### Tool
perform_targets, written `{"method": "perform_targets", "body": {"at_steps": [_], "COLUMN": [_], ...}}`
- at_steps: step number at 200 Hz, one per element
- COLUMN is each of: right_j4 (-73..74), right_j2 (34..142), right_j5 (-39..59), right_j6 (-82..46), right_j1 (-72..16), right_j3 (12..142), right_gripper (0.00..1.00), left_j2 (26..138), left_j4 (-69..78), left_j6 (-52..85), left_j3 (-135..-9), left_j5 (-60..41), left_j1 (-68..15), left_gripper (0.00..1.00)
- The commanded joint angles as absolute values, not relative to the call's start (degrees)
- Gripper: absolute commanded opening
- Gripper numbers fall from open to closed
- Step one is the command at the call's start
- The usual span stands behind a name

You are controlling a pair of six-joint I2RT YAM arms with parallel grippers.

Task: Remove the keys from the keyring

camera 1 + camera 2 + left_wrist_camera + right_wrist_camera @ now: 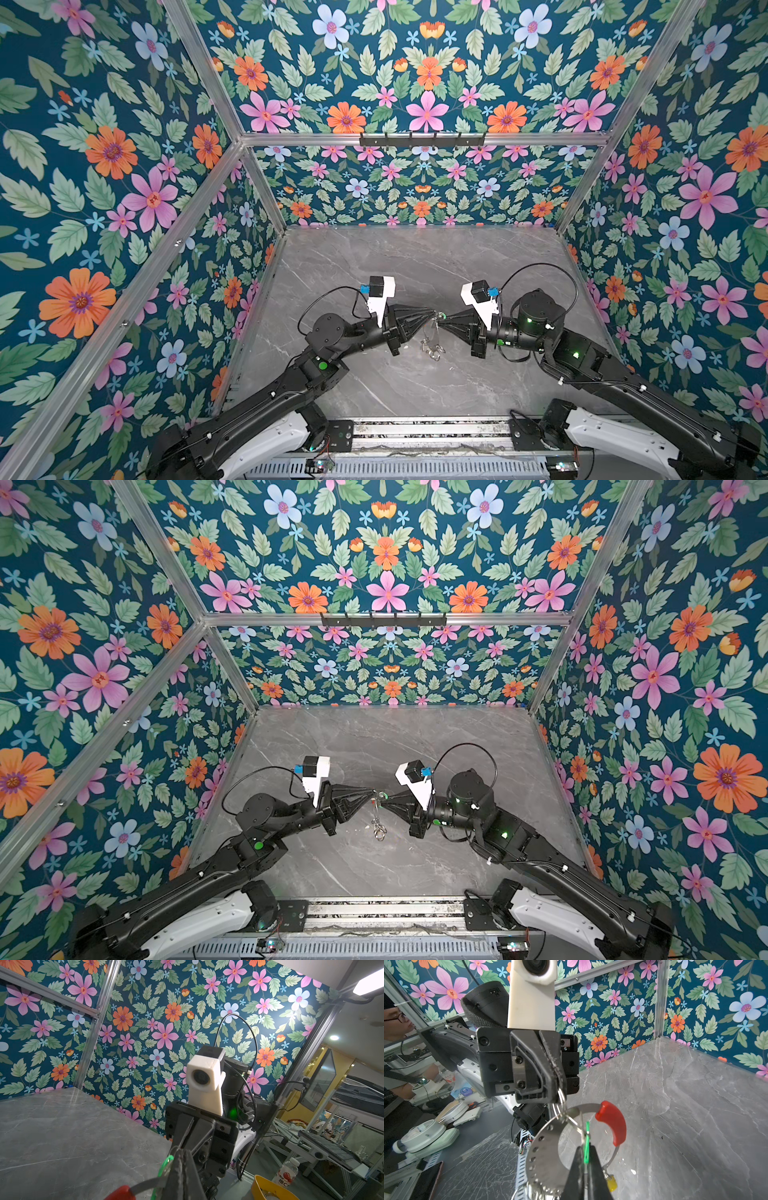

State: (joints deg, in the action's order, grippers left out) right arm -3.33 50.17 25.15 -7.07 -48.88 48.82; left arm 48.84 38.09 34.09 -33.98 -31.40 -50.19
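Note:
The hoop hangs free below the small split loop in my left gripper, so next my right gripper releases the green tag and takes the hoop's top edge (587, 1108).
The keyring (542, 1147), a flat grey metal hoop with a red sleeve (612, 1122), hangs in the air over the middle of the table; both top views show it (432, 336) (377, 817). My left gripper (557, 1086) (432, 312) is shut on a small split loop (561, 1096) strung at the hoop's top. My right gripper (585, 1147) (444, 318) faces it tip to tip and is shut on the green tag (587, 1134) of one key. The yellow-tagged key (611, 1183) dangles at the hoop's lower end. In the left wrist view my left gripper (182, 1152) has the green tag (166, 1164) beside its fingers.
The grey marble table (415, 270) is walled by floral panels on three sides. A black hook rail (419, 140) is fixed on the back wall. Off the table's near side are a yellow bowl (268, 1188), a bottle (287, 1172) and a person (396, 1020).

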Motion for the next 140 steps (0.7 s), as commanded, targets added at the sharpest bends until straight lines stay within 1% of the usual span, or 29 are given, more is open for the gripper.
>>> {"method": "perform_targets", "body": {"at_steps": [1, 29, 115, 125, 140], "right_j4": [-6.4, -8.3, -9.4, -10.6, -12.9], "right_j2": [50.2, 51.2, 50.2, 49.9, 49.2], "right_j5": [21.9, 17.5, 16.7, 16.7, 16.7], "right_j6": [-3.8, -1.3, -2.1, -2.0, -1.8], "right_j1": [-50.6, -54.0, -54.3, -54.3, -54.2], "right_j3": [49.1, 49.6, 49.3, 49.9, 51.0], "right_gripper": [0.00, 0.00, 0.00, 0.09, 0.28], "left_j2": [48.7, 48.7, 48.5, 48.2, 47.7], "left_j4": [42.2, 42.8, 39.6, 38.9, 37.9], "left_j6": [34.2, 34.4, 32.8, 32.3, 31.7], "left_j3": [-34.2, -34.0, -34.9, -35.0, -35.0], "left_j5": [-31.1, -31.1, -34.4, -34.7, -34.9], "left_j1": [-50.1, -50.1, -50.1, -50.2, -50.1], "left_gripper": [0.00, 0.00, 0.00, 0.00, 0.00]}}
